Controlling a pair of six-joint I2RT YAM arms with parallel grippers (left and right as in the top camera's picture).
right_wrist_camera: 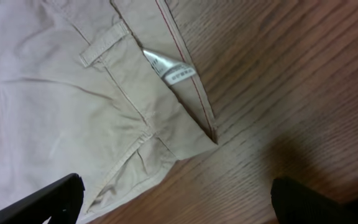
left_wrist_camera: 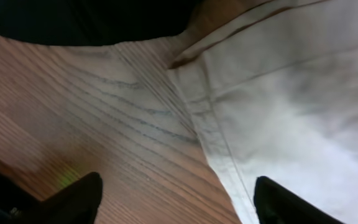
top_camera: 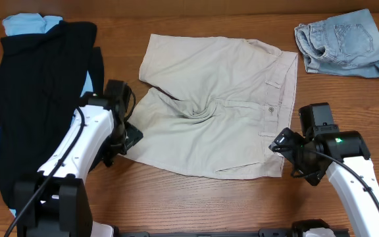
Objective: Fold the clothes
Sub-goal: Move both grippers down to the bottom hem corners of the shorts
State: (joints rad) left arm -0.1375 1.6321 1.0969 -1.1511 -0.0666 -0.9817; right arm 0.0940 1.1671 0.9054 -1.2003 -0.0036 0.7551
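Note:
The robot's right gripper should next close on the near waistband corner (top_camera: 280,175) (right_wrist_camera: 210,143) of the beige shorts, near the white label.
The beige shorts (top_camera: 222,105) lie spread flat mid-table, waistband to the right, legs to the left. My left gripper (top_camera: 129,137) is open and empty over the near leg's hem corner; the left wrist view shows the hem (left_wrist_camera: 222,143) between its fingertips (left_wrist_camera: 176,202). My right gripper (top_camera: 283,146) is open and empty at the near waistband corner; the right wrist view shows that corner (right_wrist_camera: 185,134), a belt loop and a label between its fingers (right_wrist_camera: 176,199). A black garment (top_camera: 41,85) lies at the left over light-blue pieces (top_camera: 28,25).
Folded light denim shorts (top_camera: 344,43) sit at the far right corner. The wooden table (top_camera: 242,204) shows bare along the front edge between the two arms.

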